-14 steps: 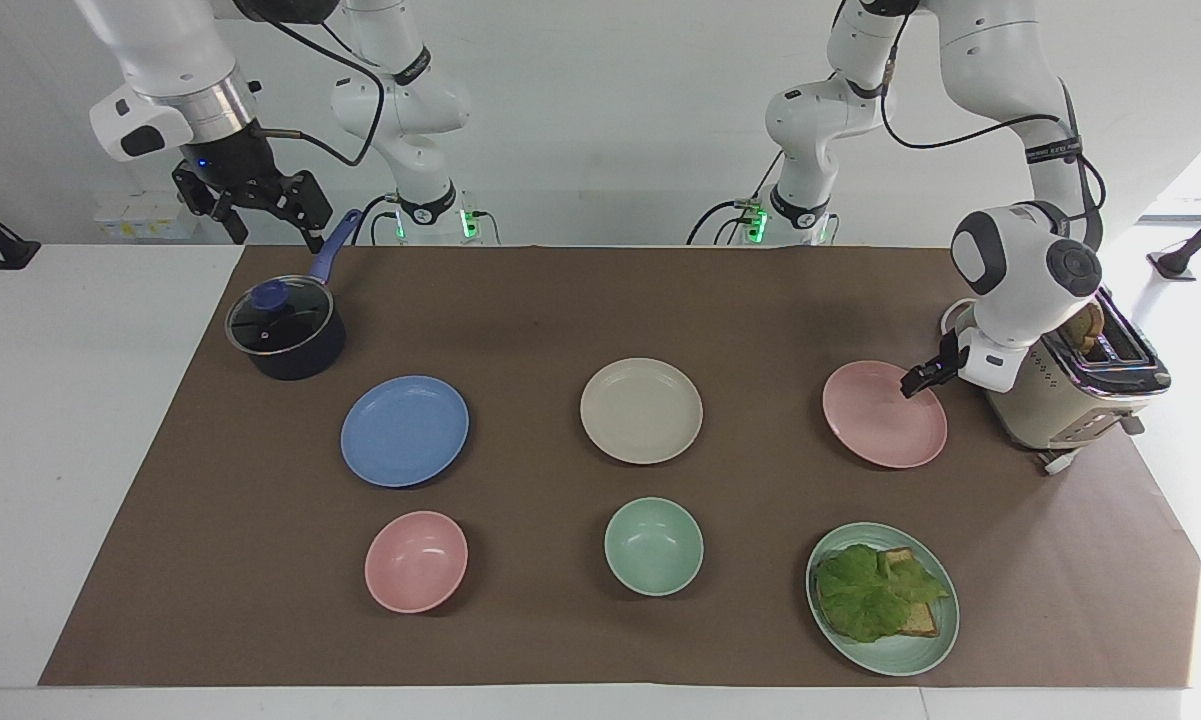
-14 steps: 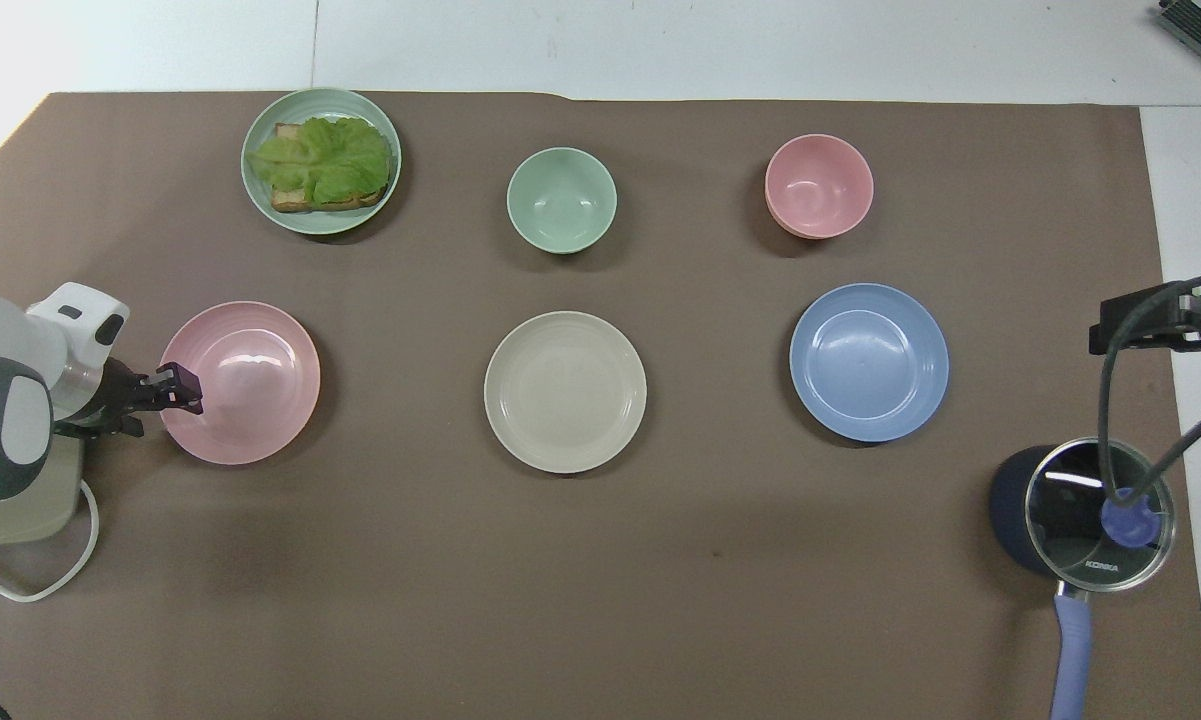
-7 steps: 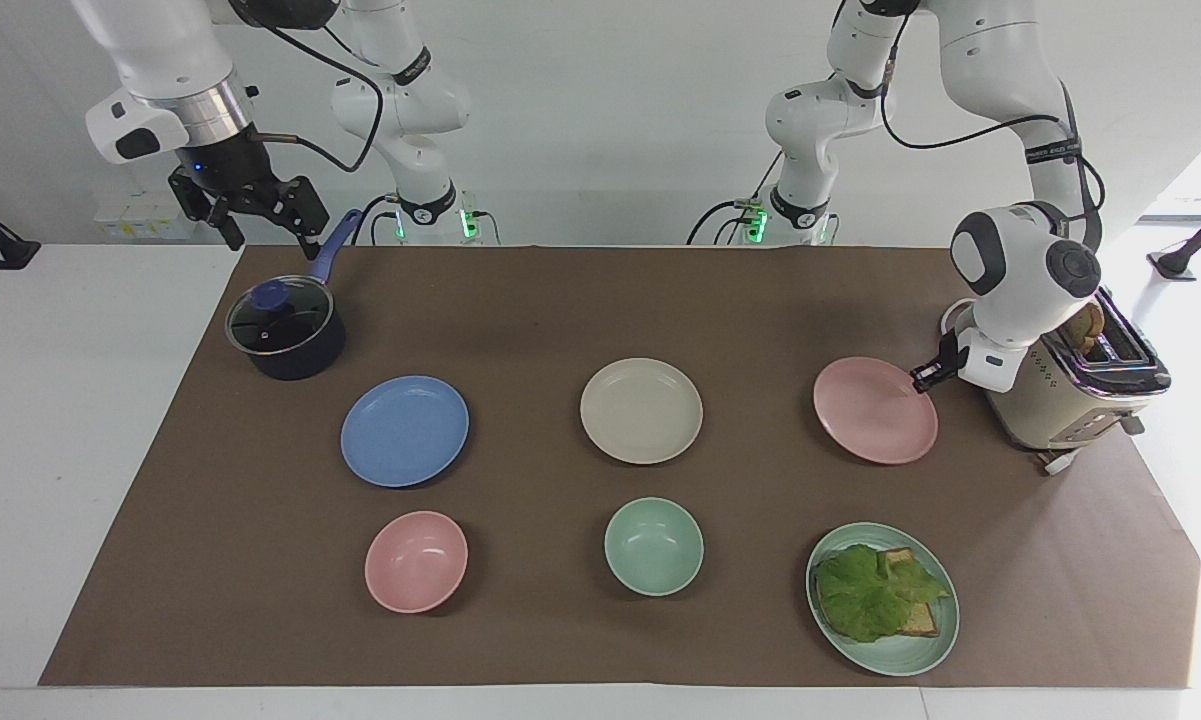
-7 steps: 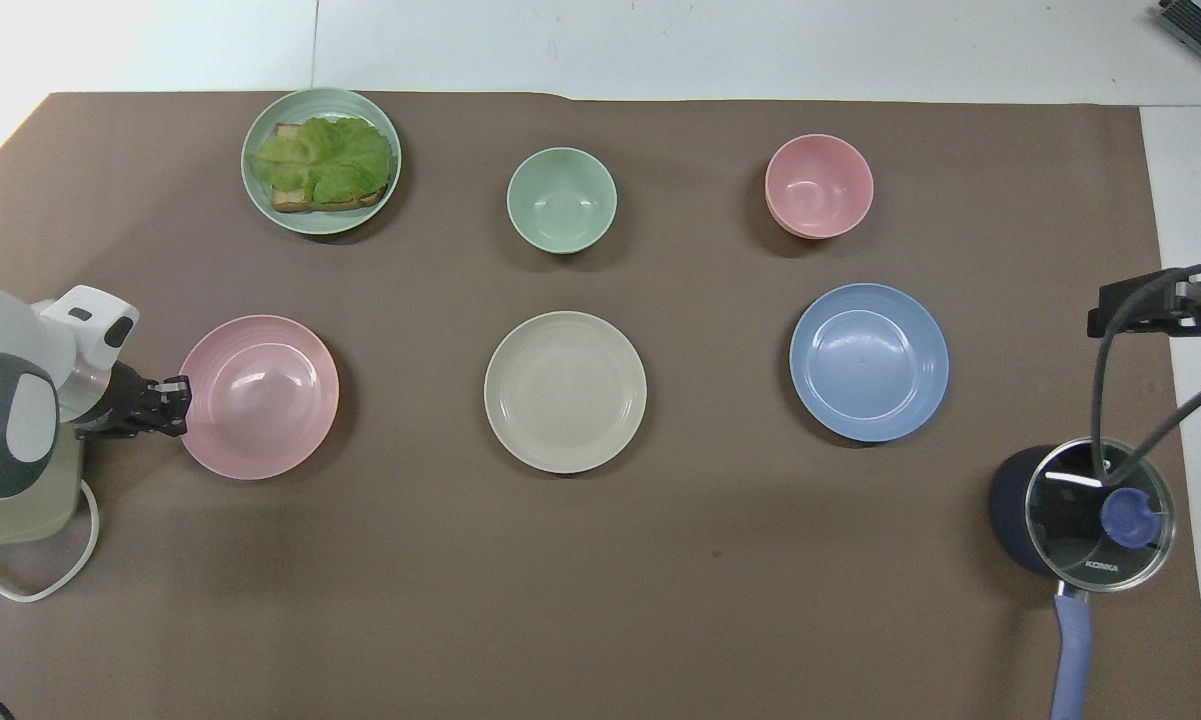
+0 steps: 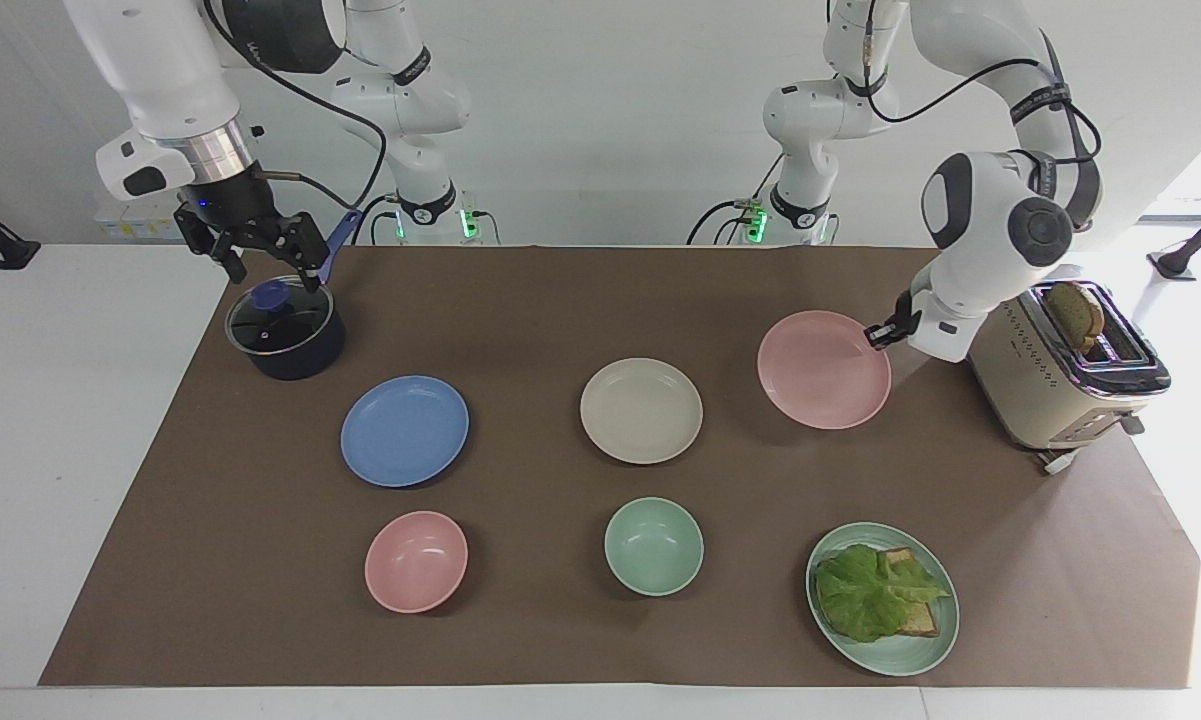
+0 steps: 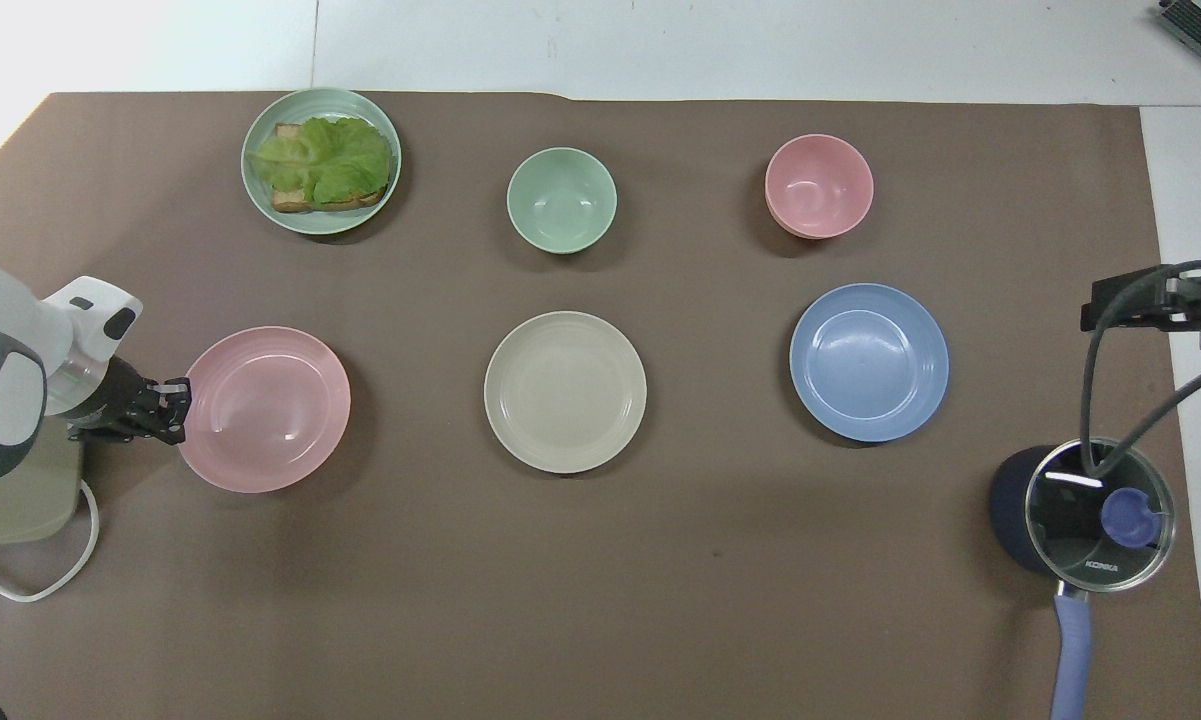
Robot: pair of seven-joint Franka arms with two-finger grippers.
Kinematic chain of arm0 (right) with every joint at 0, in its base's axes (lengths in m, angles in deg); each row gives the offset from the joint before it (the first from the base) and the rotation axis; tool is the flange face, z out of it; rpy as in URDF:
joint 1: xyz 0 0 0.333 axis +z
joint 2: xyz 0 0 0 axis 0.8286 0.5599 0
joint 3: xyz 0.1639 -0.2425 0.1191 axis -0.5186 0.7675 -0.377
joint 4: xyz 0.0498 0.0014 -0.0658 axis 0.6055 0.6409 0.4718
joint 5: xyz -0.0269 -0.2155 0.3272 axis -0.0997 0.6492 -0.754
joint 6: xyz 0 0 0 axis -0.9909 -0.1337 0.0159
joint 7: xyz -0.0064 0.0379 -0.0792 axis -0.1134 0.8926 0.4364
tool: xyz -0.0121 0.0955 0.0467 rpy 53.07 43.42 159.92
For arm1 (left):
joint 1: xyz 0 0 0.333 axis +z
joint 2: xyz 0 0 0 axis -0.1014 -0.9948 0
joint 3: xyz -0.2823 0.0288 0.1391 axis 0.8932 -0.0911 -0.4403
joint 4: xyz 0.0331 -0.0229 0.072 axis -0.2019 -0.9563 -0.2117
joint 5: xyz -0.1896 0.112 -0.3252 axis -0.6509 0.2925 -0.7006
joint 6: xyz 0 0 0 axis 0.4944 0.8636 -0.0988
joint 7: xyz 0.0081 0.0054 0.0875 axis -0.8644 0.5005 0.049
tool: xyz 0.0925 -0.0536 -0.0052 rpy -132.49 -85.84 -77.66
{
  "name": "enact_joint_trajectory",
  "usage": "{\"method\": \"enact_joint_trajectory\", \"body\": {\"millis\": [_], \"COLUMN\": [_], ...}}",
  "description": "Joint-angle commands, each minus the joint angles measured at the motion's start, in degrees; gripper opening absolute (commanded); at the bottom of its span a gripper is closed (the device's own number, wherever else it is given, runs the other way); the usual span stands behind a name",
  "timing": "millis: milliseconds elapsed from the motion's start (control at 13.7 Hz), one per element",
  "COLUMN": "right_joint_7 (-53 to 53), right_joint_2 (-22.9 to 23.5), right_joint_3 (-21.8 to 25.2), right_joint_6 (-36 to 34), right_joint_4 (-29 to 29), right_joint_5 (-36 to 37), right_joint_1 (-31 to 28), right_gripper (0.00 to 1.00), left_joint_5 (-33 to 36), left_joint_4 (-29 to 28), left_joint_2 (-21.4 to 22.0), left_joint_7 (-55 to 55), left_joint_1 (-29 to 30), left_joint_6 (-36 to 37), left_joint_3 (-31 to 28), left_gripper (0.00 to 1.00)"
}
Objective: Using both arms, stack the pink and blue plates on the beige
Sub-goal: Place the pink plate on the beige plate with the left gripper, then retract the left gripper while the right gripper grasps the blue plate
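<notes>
I should release the pink plate from my left gripper squarely over the middle of the bare beige plate [image 6: 565,392].
My left gripper [image 5: 878,333] is shut on the rim of the pink plate [image 5: 824,383], holding it slightly off the brown mat between the toaster and the beige plate [image 5: 641,410]. From overhead, the left gripper [image 6: 172,410] grips the pink plate [image 6: 265,408] on the edge toward the left arm's end. The beige plate [image 6: 565,391] lies mid-table and is bare. The blue plate [image 5: 404,431] lies flat toward the right arm's end. My right gripper [image 5: 272,272] hangs open and holds nothing, high above the table near the dark pot.
A dark pot with a glass lid and blue handle [image 5: 285,330] stands at the right arm's end. A cream toaster [image 5: 1065,385] holding bread stands at the left arm's end. Farther from the robots are a pink bowl [image 5: 416,560], a green bowl [image 5: 654,546] and a green plate with lettuce toast [image 5: 882,598].
My left gripper has shut on the pink plate's rim, raised it and carried it toward the beige plate. The right gripper has come down a little beside the pot.
</notes>
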Motion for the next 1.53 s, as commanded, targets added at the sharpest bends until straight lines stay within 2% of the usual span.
{"method": "enact_joint_trajectory", "body": {"millis": [0, 219, 438, 657, 730, 803, 876, 949, 1096, 1242, 1461], "right_joint_7": [-2.28, -5.18, -6.41, -9.92, -10.71, -11.33, -12.03, -12.65, -13.0, -13.09, -13.01], "right_joint_2": [1.09, 3.73, 7.41, 11.11, 11.73, 12.26, 13.48, 14.63, 15.34, 15.95, 16.13], "right_joint_3": [-0.02, -0.02, -0.02, -0.02, -0.02, -0.02, -0.02, -0.02, -0.02, -0.02, -0.11], "right_joint_6": [2.63, 6.92, 11.59, 17.03, 19.49, 21.08, 21.53, 21.71, 24.51, 27.14, 28.3], "right_joint_4": [1.54, 2.85, 4.61, 5.66, 6.54, 7.33, 7.51, 7.51, 8.91, 11.11, 13.66], "right_joint_5": [-1.24, -1.41, -1.41, -1.41, -1.41, -1.41, -1.41, -1.41, -1.41, -1.41, -1.5], "right_joint_1": [-0.55, -0.64, -0.73, -2.13, -2.48, -2.75, -3.36, -4.06, -4.07, -4.07, -3.98], "right_gripper": [1.0, 1.0, 1.0, 1.0, 1.0, 1.0, 1.0, 1.0, 1.0, 1.0, 1.0], "left_joint_5": [-4.43, -8.75, -10.34, -10.35, -10.35, -10.35, -10.35, -10.35, -10.26, -9.38, -4.82], "left_joint_4": [-0.94, -4.44, -5.68, -5.33, -4.98, -4.81, -4.8, -4.8, -4.63, -3.93, -1.13], "left_joint_2": [1.07, 1.17, -3.21, -4.64, -4.81, -4.99, -4.99, -4.99, -4.9, -4.55, -3.41], "left_joint_7": [5.4, 5.76, 6.99, 6.03, 5.94, 5.94, 5.94, 5.77, 6.12, 5.77, -3.42], "left_joint_1": [-8.26, -15.03, -19.78, -19.71, -19.36, -19.27, -19.36, -19.36, -19.45, -18.31, -10.59], "left_joint_6": [-0.66, -9.95, -21.9, -24.83, -24.84, -24.84, -24.75, -24.49, -23.17, -18.62, -13.6], "left_joint_3": [-0.97, -0.97, -0.97, -0.97, -0.97, -0.97, -0.97, -0.97, -1.14, -2.1, -2.46], "left_gripper": [0.0, 0.0, 0.0, 0.0, 0.13, 0.46, 0.84, 1.0, 1.0, 1.0, 1.0]}}
